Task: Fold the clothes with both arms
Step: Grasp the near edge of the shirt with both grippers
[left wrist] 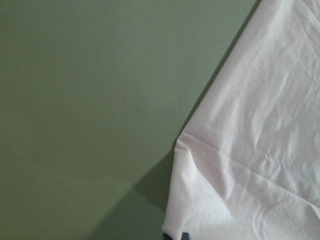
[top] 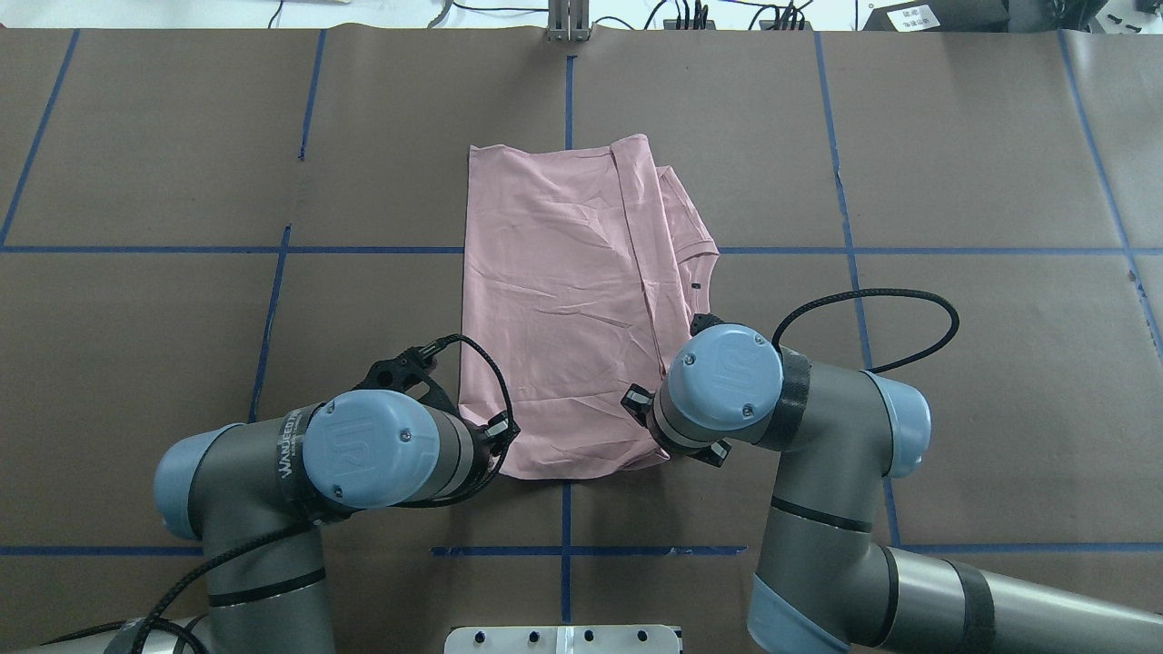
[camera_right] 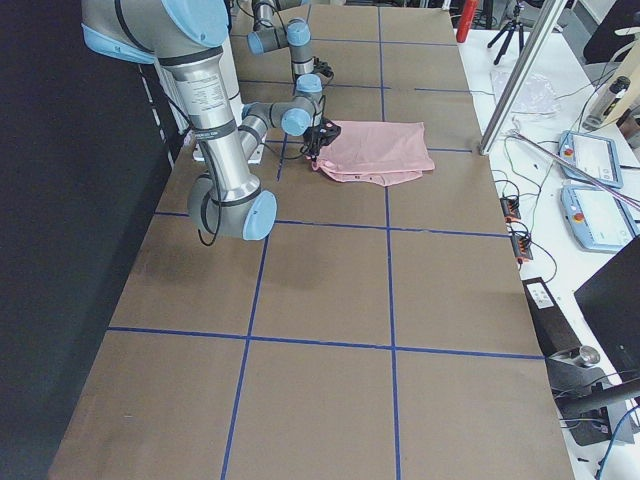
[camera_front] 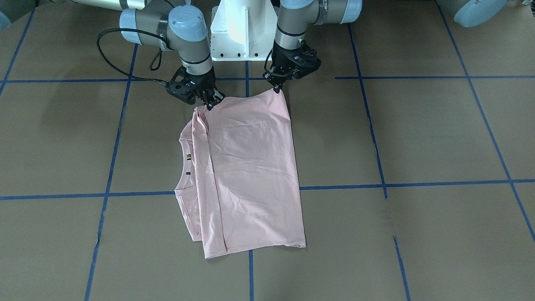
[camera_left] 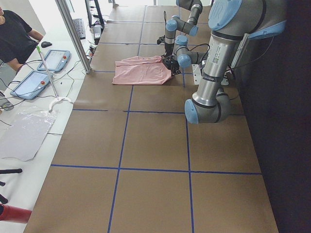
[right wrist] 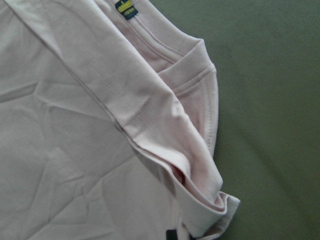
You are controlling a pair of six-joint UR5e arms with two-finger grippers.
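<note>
Next, I let the folded corner, now slightly lifted, go from my left gripper on the T-shirt's plain back, setting it free just inside its long straight edge (camera_front: 287, 128).
The pale pink T-shirt (camera_front: 250, 167) lies folded lengthwise on the brown table, plain back up, collar and label (camera_front: 188, 157) at one side. It also shows in the overhead view (top: 554, 300). My left gripper (camera_front: 276, 86) is shut on the shirt's near corner at the folded edge, opposite the collar, slightly lifted in the left wrist view (left wrist: 240, 165). My right gripper (camera_front: 210, 103) is shut on the near corner at the folded sleeve side (right wrist: 200, 200). In the overhead view both grippers (top: 498, 434) (top: 647, 409) sit mostly under their wrists. The dog print is hidden.
The white pedestal base (camera_front: 244, 29) stands just behind the grippers. Blue tape lines (camera_front: 418, 184) grid the table. An operator (camera_left: 14, 34), tablets (camera_left: 53, 60) and a metal pole (camera_left: 73, 34) are on the far side of the table.
</note>
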